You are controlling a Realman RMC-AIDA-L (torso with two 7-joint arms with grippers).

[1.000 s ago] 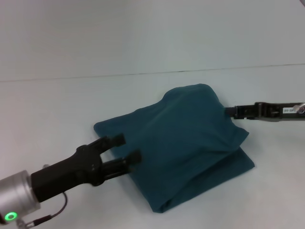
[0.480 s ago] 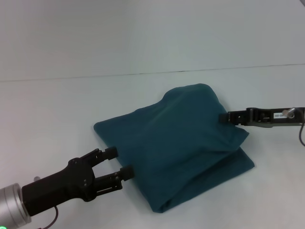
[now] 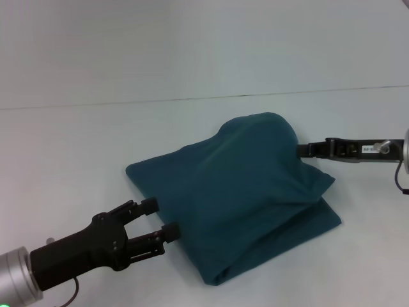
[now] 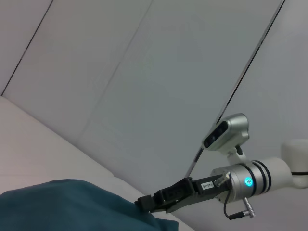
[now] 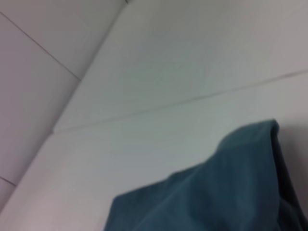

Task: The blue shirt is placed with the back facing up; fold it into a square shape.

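Observation:
The shirt's edge caves in beside the hump, so the robot's right gripper will grab the edge closer to the shirt's pointed corner (image 3: 310,175) and pull the fold out straight.
The blue shirt (image 3: 243,192) lies folded in a thick, roughly square bundle on the white table (image 3: 64,147), plain side up, with its far right part puffed into a hump. My left gripper (image 3: 160,217) is open and empty, its tips at the shirt's near left edge. My right gripper (image 3: 303,150) is at the shirt's right edge, beside the hump. The left wrist view shows the shirt (image 4: 57,202) with the right gripper (image 4: 142,204) against it. The right wrist view shows the shirt (image 5: 216,192) close up.
The white table stretches all round the shirt to a pale wall (image 3: 204,45) at the back. Nothing else stands on it.
My left gripper drew back from over the shirt to its near left edge, then stopped. My right gripper pushed in towards the shirt and stayed at its edge. The shirt kept its shape.

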